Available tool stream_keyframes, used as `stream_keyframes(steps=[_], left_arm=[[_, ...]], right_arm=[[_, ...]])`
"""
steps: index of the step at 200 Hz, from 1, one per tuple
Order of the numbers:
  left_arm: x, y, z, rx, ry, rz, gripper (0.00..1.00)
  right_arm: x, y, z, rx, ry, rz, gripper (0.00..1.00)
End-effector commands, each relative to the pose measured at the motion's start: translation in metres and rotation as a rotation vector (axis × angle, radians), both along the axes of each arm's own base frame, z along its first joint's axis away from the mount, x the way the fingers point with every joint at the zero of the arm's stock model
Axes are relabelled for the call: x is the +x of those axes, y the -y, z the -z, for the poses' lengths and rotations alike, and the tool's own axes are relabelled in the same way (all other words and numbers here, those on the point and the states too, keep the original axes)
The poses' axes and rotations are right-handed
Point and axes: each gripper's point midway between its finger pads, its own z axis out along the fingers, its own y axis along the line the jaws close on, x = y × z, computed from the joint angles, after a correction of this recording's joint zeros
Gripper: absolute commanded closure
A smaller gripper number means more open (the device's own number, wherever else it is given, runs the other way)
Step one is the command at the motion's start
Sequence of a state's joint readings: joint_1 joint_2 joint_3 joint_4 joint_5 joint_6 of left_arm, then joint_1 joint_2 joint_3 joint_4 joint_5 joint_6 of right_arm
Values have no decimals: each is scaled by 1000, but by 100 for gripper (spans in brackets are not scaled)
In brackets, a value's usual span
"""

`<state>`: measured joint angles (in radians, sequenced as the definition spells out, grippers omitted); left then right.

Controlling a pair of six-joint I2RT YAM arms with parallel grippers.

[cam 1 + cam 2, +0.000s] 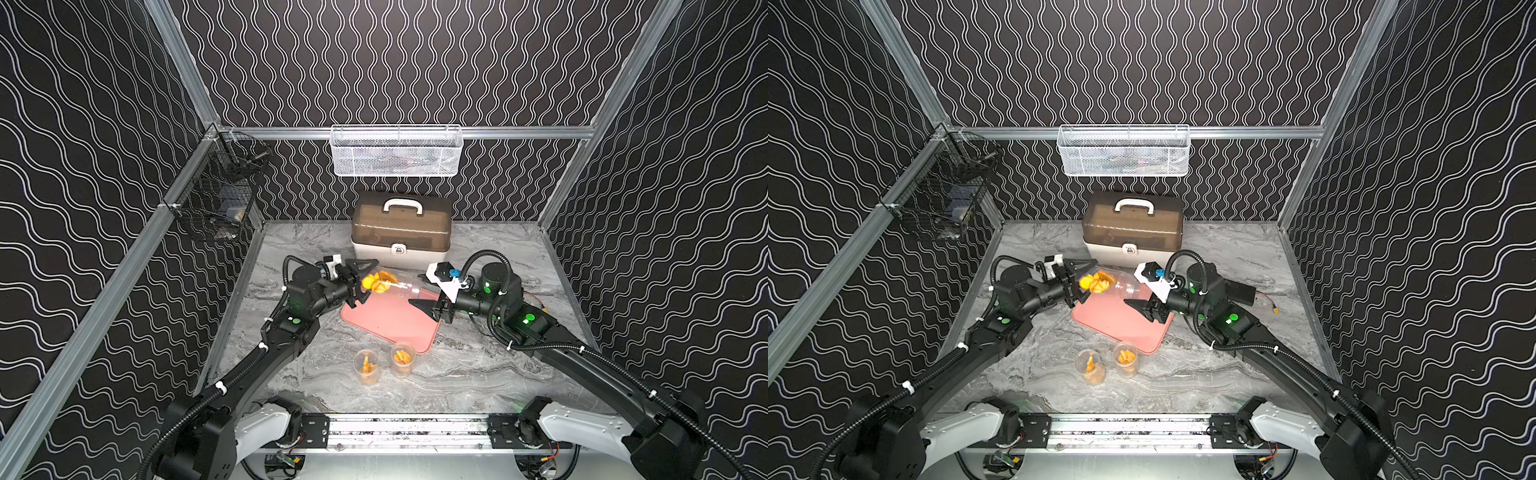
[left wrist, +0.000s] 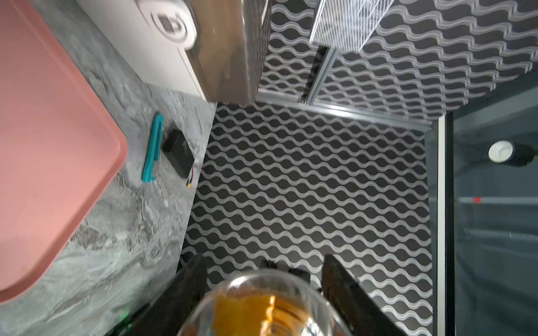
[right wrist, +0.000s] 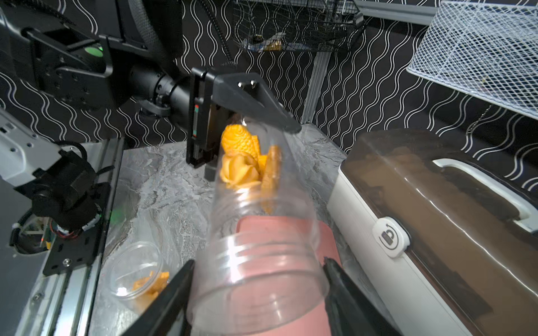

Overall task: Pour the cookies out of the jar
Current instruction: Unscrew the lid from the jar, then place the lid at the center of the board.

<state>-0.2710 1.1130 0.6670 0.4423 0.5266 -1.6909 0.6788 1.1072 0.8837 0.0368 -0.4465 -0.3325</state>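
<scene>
Next, my right gripper lets go of the translucent lid on the bare grey table (image 1: 464, 340) beside the pink tray's front corner.
A clear plastic jar (image 1: 401, 286) (image 1: 1125, 286) lies on its side in the air over the back edge of a pink tray (image 1: 386, 326). The cookies (image 1: 376, 281) (image 3: 243, 163), orange-yellow, are bunched at its closed end. My left gripper (image 1: 370, 279) (image 2: 263, 261) is shut on that end of the jar (image 2: 262, 305). The lidded mouth (image 3: 256, 276) points at my right gripper (image 3: 259, 261) (image 1: 415, 293), whose two fingers press on the clear lid from both sides. No cookie lies on the tray.
Two small clear cups (image 1: 366, 366) (image 1: 402, 357) holding orange pieces stand in front of the tray. A brown-lidded box (image 1: 401, 228) stands behind it. A teal object (image 2: 152, 148) and a black battery (image 2: 177, 152) lie to the right. Baskets (image 1: 397, 151) (image 1: 220, 195) hang on the walls.
</scene>
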Motion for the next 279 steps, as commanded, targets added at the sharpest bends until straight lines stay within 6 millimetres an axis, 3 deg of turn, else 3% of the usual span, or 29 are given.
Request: stream_keyframes(steps=[1,40,72,102,175,232,279], left_arm=[[6,-7,-6,-28,8,-40,49],[8,-9,-3,-21,7,-39,49],[9,-11,0,-26,0,-43,48],[8,-13,4,-23,-2,-36,48],[13,-41,29,43,-25,-54,48],[19,-55,56,82,-53,-56,48],[23,-59,67,88,-69,-55,48]], right_arm=[[-3,5,4,-36,24,7,38],[-2,17,5,-10,-21,72,38],[18,47,19,24,-223,315,37],[28,81,53,0,-467,570,38],[16,148,111,-169,-858,1005,36],[5,173,189,-260,-1235,1150,35],[0,177,226,-327,-1345,1158,35]])
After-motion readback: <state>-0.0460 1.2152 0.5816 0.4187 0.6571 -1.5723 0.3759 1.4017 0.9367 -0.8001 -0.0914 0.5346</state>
